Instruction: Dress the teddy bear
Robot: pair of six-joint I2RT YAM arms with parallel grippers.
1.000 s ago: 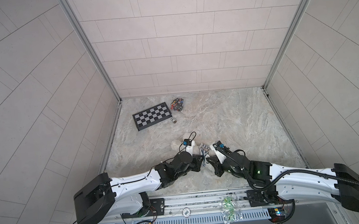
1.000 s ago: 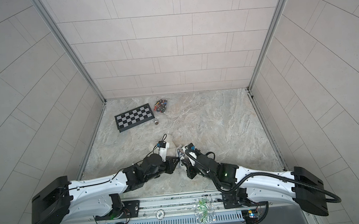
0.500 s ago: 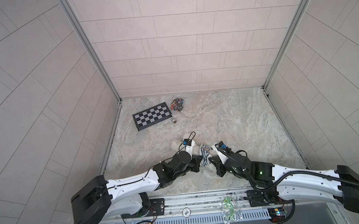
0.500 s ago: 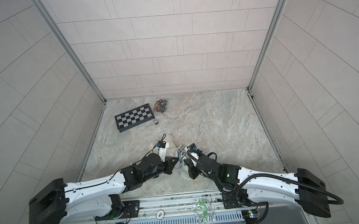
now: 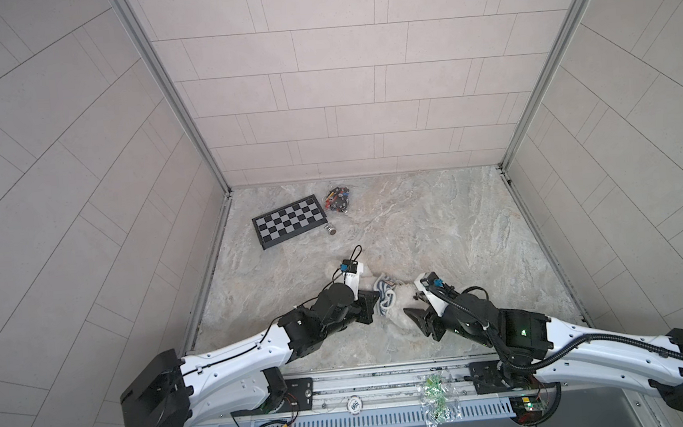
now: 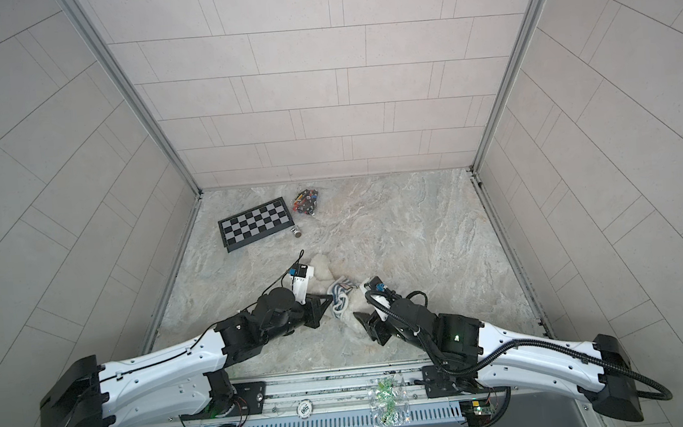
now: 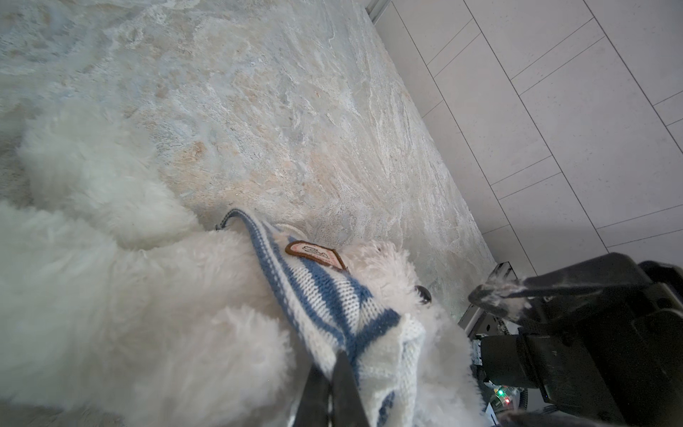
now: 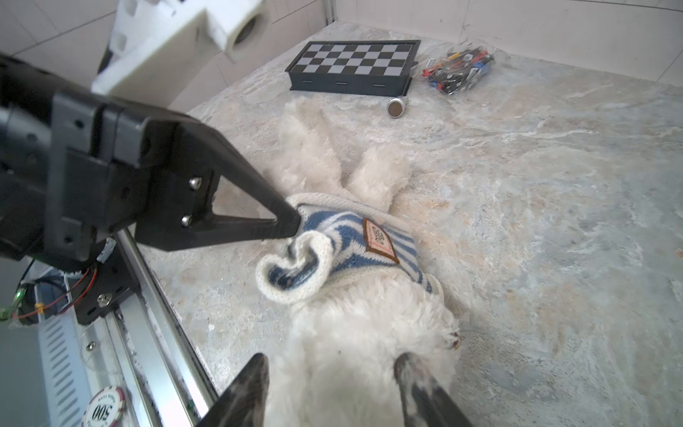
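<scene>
I see the shirt bunched around the teddy bear's chest, so I will grip the loose head (image 8: 337, 359) with my right gripper while my left gripper pulls the shirt toward the legs.
The teddy bear (image 8: 369, 332), white and fluffy, lies on the stone table with its legs toward the back wall; it shows in both top views (image 5: 400, 320) (image 6: 352, 324). A blue-and-white striped shirt (image 8: 343, 236) with a brown badge sits bunched round its chest (image 5: 386, 296) (image 7: 325, 295). My left gripper (image 7: 329, 364) is shut on the shirt's edge at the bear's side (image 8: 292, 222) (image 5: 375, 299). My right gripper (image 8: 332, 366) is open, its fingers (image 8: 255, 377) standing either side of the bear's head without pinching it (image 5: 414, 307).
A folded chessboard (image 5: 288, 221) lies at the back left, with a bag of small coloured pieces (image 5: 338, 198) and a small metal cylinder (image 5: 330, 228) beside it. On the front rail lie a poker chip (image 5: 354, 405) and a clear bag of green bits (image 5: 435, 395).
My right gripper has opened and drawn back a little to the right, off the shirt. My left gripper has closed on the shirt's edge.
</scene>
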